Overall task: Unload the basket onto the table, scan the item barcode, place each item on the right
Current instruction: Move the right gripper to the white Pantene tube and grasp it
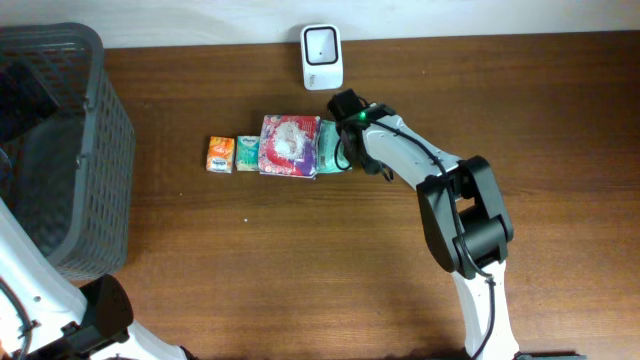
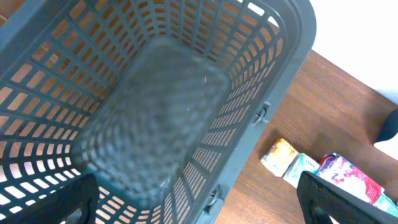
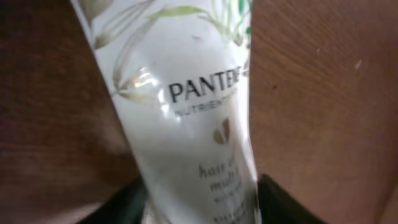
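Note:
My right gripper is holding the Pantene tube low on its label text, so it should open and grip the tube closer to its leaf-printed end (image 3: 171, 18) before I scan it.
A white Pantene tube (image 3: 186, 124) with green leaf print fills the right wrist view, held up off the brown table. My right gripper (image 3: 199, 205) is shut on it, a dark finger pressed to each side. From overhead, that gripper (image 1: 343, 150) sits at the right end of a row of items, beside the greenish packet (image 1: 330, 150). The white barcode scanner (image 1: 322, 57) stands at the table's far edge, just behind. My left gripper (image 2: 199, 208) hangs open over the grey basket (image 2: 273, 74), holding nothing.
Left of the tube lie a pink-and-white pack (image 1: 290, 146), a small green packet (image 1: 247, 153) and an orange packet (image 1: 220, 154). The grey basket (image 1: 110, 130) takes up the table's left side. The right arm reaches in from the front right.

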`<state>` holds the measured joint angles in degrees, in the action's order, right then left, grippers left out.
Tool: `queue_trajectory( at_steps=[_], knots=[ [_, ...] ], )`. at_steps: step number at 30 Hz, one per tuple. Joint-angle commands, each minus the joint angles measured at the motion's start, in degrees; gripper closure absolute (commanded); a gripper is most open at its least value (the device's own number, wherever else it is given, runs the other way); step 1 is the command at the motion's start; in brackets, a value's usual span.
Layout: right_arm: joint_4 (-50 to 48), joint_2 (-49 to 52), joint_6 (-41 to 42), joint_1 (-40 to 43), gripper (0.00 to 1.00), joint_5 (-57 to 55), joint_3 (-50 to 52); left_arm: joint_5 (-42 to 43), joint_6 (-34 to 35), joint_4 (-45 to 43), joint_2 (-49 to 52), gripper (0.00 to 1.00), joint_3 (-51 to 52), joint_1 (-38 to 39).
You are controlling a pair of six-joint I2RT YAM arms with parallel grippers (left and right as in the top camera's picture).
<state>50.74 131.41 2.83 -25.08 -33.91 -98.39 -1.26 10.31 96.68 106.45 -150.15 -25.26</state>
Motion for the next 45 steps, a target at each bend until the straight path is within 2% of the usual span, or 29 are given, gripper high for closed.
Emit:
queue_trajectory(
  at_steps=[1, 3, 4, 6, 9, 10, 11, 13, 15, 18, 21, 22, 23, 24, 26, 30, 34, 38, 40, 41, 45],
  knots=[
    [0.68, 0.31, 0.79, -0.04, 0.75, 0.83, 1.75, 0.24, 0.35, 0.02, 0.04, 0.01, 0.11, -0.22],
    [2.89, 0.31, 3.08, 0.09, 0.92, 1.40, 0.24, 0.24, 0.35, 0.02, 0.04, 0.01, 0.11, -0.22],
    [4.39, 0.31, 3.69, 0.39, 0.96, 2.10, -1.11, 0.24, 0.35, 0.02, 0.04, 0.01, 0.11, -0.22],
    [8.68, 0.31, 3.65, 1.84, 0.96, 7.93, -5.75, 0.24, 0.35, 0.02, 0.02, 0.01, 0.11, -0.22],
    [15.50, 0.31, 2.69, 5.38, 0.96, 22.95, -13.66, 0.24, 0.35, 0.02, 0.04, 0.01, 0.13, -0.22],
    [17.70, 0.31, 0.50, 7.15, 0.96, 31.63, -16.13, 0.24, 0.35, 0.02, 0.04, 0.01, 0.11, -0.22],
    [20.79, 0.31, -3.45, 10.71, 0.96, 48.06, -19.28, 0.24, 0.35, 0.02, 0.02, 0.01, 0.11, -0.22],
    [22.75, 0.33, -7.74, 14.91, 0.96, 64.67, -19.61, 0.24, 0.35, 0.02, 0.04, 0.01, 0.11, -0.22],
    [22.97, 0.35, -10.03, 18.49, 0.96, 71.78, -17.44, 0.22, 0.35, 0.02, 0.02, 0.01, 0.11, -0.22],
    [21.70, 0.39, -9.90, 24.50, 0.96, 74.10, -9.75, 0.24, 0.35, 0.02, 0.02, 0.01, 0.11, -0.22],
    [19.37, 0.39, -9.92, 29.40, 0.95, 74.38, -3.50, 0.24, 0.35, 0.02, 0.04, 0.01, 0.13, -0.22],
    [19.21, 0.39, -9.92, 30.99, 0.76, 73.59, -2.47, 0.22, 0.35, 0.02, 0.02, 0.01, 0.11, -0.22],
    [20.02, 0.39, -9.90, 32.83, 0.51, 70.93, -2.19, 0.24, 0.35, 0.02, 0.02, 0.01, 0.11, -0.22],
    [21.16, 0.31, -9.90, 34.10, 0.43, 69.77, -2.56, 0.24, 0.35, 0.02, 0.02, 0.01, 0.11, -0.22],
    [25.07, 0.31, -9.94, 36.48, 0.36, 69.18, -5.01, 0.24, 0.35, 0.02, 0.02, 0.01, 0.11, -0.22],
    [31.80, 0.28, -10.16, 36.28, 0.32, 69.20, -11.98, 0.24, 0.35, 0.02, 0.04, 0.01, 0.11, -0.22],
    [33.29, -0.02, -7.61, 28.96, 0.30, 63.78, -19.12, 0.24, 0.35, 0.02, 0.02, 0.01, 0.11, -0.22],
    [33.38, -0.15, 4.61, 21.64, 0.25, 44.17, -27.74, 0.24, 0.35, 0.02, 0.04, 0.01, 0.11, -0.22],
    [33.38, -0.17, 11.96, 15.96, 0.06, 29.00, -29.24, 0.24, 0.35, 0.02, 0.04, 0.01, 0.11, -0.22],
    [33.33, -0.02, 15.06, 13.42, 0.01, 23.58, -28.61, 0.24, 0.35, 0.02, 0.02, 0.01, 0.11, -0.22],
    [30.21, 0.15, 23.93, 7.72, 0.01, 14.45, -22.58, 0.24, 0.35, 0.02, 0.04, 0.01, 0.11, -0.22]
  ],
)
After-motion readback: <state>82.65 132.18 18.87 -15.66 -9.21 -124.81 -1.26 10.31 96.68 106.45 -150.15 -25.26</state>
